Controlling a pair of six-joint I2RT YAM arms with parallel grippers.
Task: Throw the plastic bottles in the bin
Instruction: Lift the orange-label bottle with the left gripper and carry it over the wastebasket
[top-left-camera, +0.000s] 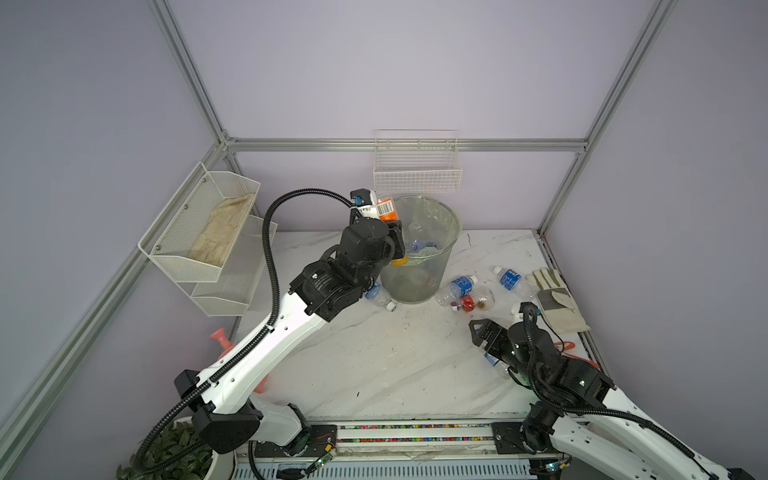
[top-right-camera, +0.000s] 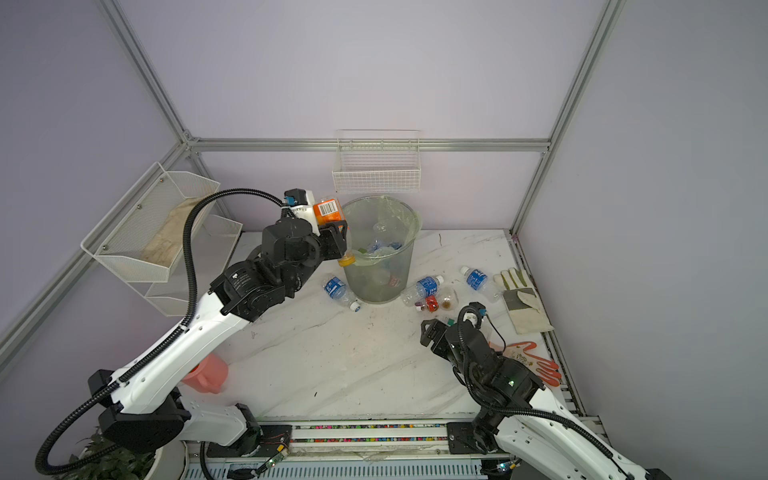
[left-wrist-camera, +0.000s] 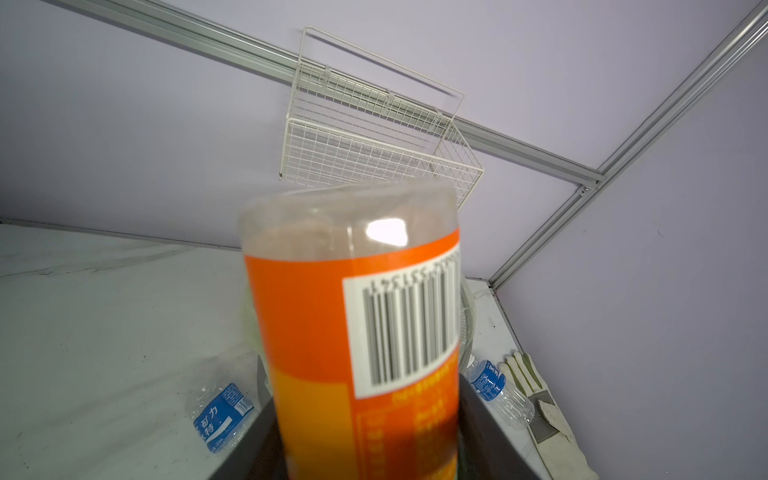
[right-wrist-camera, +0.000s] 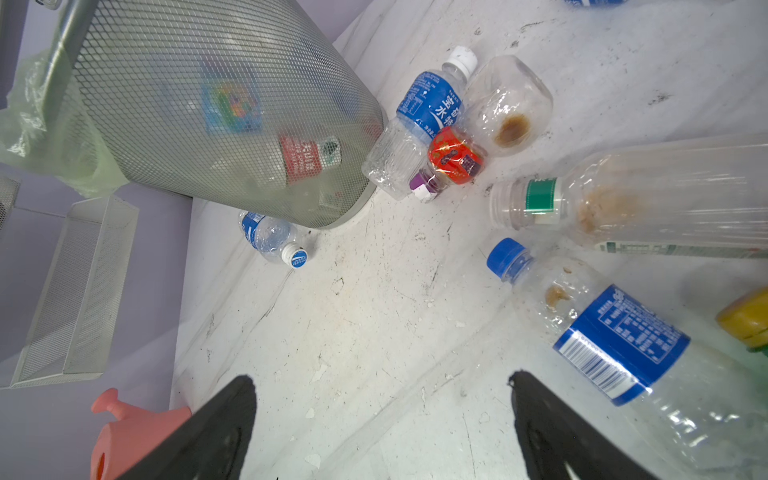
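My left gripper needs to let go of the orange-labelled plastic bottle above the mesh bin (top-left-camera: 407, 226), so that it drops in next to the clear bottle in there.
My left gripper (top-left-camera: 397, 239) is shut on an orange-labelled plastic bottle (top-left-camera: 386, 211) (left-wrist-camera: 353, 332), held cap down at the left rim of the bin (top-left-camera: 453, 232) (top-right-camera: 412, 237). The mesh bin (right-wrist-camera: 216, 108) holds several bottles. More bottles lie on the table: a blue-labelled one (top-left-camera: 377, 293) left of the bin, and a blue one (top-left-camera: 459, 286), a red one (top-left-camera: 467, 302) and another blue one (top-left-camera: 509, 277) to its right. My right gripper (top-left-camera: 478, 328) (right-wrist-camera: 382, 382) hangs open and empty over bare table, beside a blue-capped bottle (right-wrist-camera: 615, 345) and a green-banded bottle (right-wrist-camera: 623, 203).
A white wire basket (top-left-camera: 417, 174) hangs on the back wall above the bin. A two-tier mesh rack (top-left-camera: 208, 232) is on the left wall. White gloves (top-left-camera: 557, 299) and an orange glove (top-right-camera: 536, 361) lie at the right edge. A pink watering can (top-right-camera: 205, 374) stands front left.
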